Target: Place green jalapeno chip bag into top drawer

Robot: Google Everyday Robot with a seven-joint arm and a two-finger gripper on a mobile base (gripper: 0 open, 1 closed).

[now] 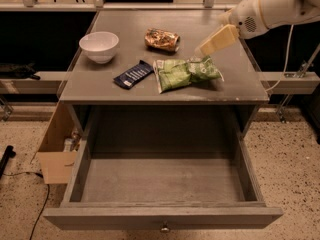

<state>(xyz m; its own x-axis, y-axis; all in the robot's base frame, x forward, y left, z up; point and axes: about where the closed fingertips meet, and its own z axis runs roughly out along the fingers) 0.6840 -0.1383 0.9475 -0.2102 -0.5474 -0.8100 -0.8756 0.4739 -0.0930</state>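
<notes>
I should move my gripper to the green jalapeno chip bag next and close it on the bag's end (211,71) farthest from the dark-blue packet.
The green jalapeno chip bag (184,72) lies flat on the grey table top (95,86), right of centre near the front edge. The top drawer (165,189) is pulled wide open below the table and holds nothing; its small knob (164,228) shows on the front. My gripper (204,48) hangs from the white arm (270,6) coming in from the upper right. Its cream-coloured tip is just above the right end of the green bag, and I cannot tell whether it touches it.
A white bowl (99,45) stands at the table's back left. An orange-brown drink can (161,39) lies behind the green bag. A flat dark-blue packet (132,74) lies left of it. An open cardboard box (56,151) sits on the floor left of the drawer.
</notes>
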